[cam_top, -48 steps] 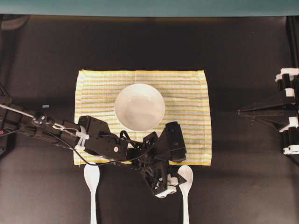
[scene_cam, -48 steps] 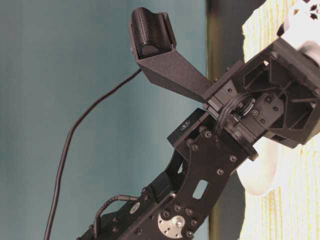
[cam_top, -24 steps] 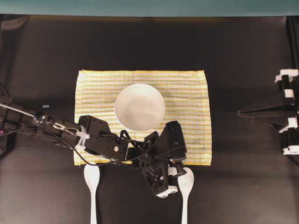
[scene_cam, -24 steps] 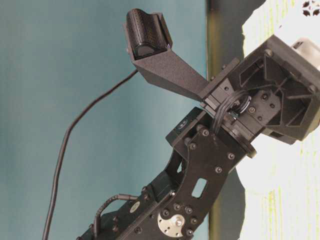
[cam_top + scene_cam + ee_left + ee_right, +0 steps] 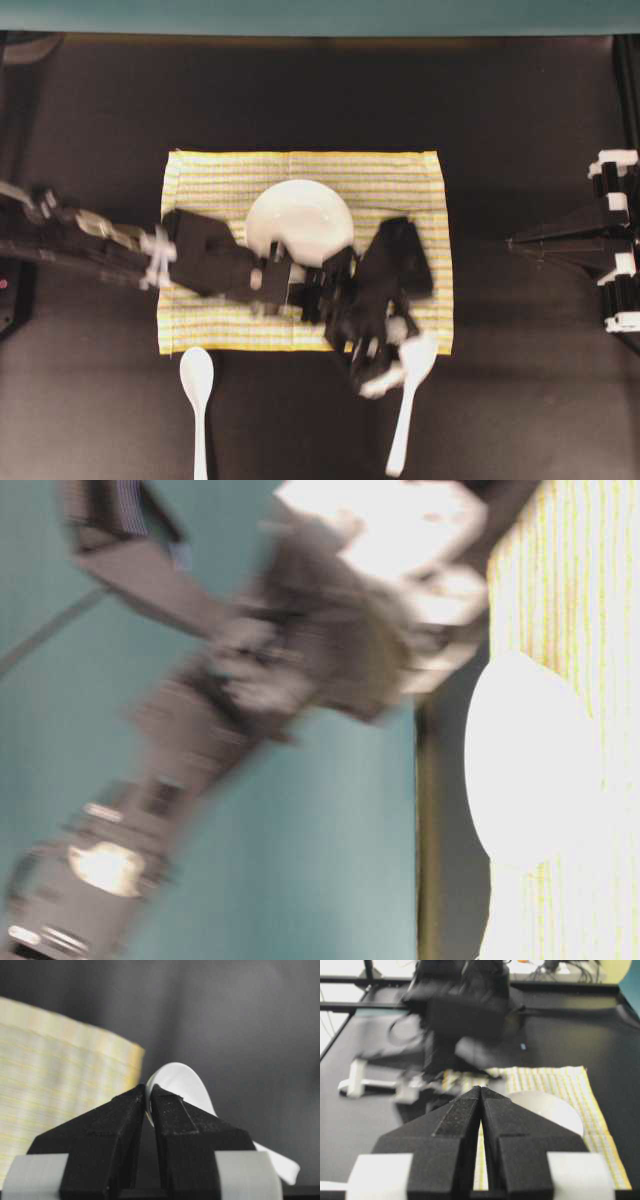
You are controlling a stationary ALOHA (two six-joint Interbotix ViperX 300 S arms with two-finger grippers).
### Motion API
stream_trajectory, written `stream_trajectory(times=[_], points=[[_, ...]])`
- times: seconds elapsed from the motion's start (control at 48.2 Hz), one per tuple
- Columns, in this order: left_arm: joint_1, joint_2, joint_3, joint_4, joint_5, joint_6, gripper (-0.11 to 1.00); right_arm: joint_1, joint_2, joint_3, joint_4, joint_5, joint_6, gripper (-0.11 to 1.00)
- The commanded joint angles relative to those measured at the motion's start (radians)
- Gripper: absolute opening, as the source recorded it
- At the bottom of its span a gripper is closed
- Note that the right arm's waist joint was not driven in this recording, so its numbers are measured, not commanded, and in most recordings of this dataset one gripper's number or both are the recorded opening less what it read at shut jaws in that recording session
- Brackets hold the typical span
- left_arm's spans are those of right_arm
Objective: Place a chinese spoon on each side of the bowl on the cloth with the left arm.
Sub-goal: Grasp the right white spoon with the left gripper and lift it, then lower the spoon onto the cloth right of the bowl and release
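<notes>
Next, I release the chinese spoon with my left gripper on the cloth (image 5: 389,258) beside the bowl, toward the parked arm.
The white bowl (image 5: 300,222) sits in the middle of the yellow-striped cloth (image 5: 205,190). My left arm (image 5: 210,265), blurred by motion, reaches across the cloth's front edge. Its left gripper (image 5: 393,368) is shut on the rim of a white chinese spoon (image 5: 408,410), which hangs tilted off the cloth's front right corner. In the left wrist view the left gripper (image 5: 148,1102) pinches the spoon (image 5: 180,1082) beside the cloth (image 5: 55,1095). A second spoon (image 5: 196,385) lies on the table below the cloth's front left corner. My right gripper (image 5: 481,1090) is shut and empty, facing the bowl (image 5: 547,1110).
The right arm (image 5: 575,235) is parked at the table's right edge, well off the cloth. The dark table top (image 5: 300,90) stretches behind the cloth to a teal wall (image 5: 300,15). From table level, the bowl (image 5: 530,760) rests on the cloth (image 5: 580,590) behind the blurred arm (image 5: 250,680).
The left gripper has shut on the right spoon and swung it up and right toward the cloth's corner, tilting it. The left spoon, the bowl and the right arm have not moved.
</notes>
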Motion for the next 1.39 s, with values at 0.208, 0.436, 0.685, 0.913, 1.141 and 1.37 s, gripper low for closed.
stream_trajectory(times=[0.208,0.436,0.685,0.913,1.141,1.37], points=[[0.187,-0.044,-0.086,0.003,0.176,0.017,0.07,0.0,0.002,-0.006,0.002,-0.003,0.003,-0.01],[0.275,-0.037,-0.084,0.003,0.176,0.066,0.07,0.0,-0.005,-0.006,0.0,-0.003,0.003,-0.01],[0.293,0.038,-0.075,0.003,0.169,0.081,0.07,0.0,-0.005,0.002,0.002,-0.003,0.002,-0.01],[0.296,0.087,-0.071,0.003,0.137,0.087,0.07,0.002,-0.006,0.008,0.002,0.0,0.003,-0.01],[0.296,0.087,-0.043,0.003,0.091,0.127,0.07,0.0,-0.006,0.011,0.002,0.011,0.003,-0.01],[0.305,0.091,-0.026,0.003,0.06,0.133,0.25,0.0,-0.005,0.011,0.002,0.011,0.003,-0.01]])
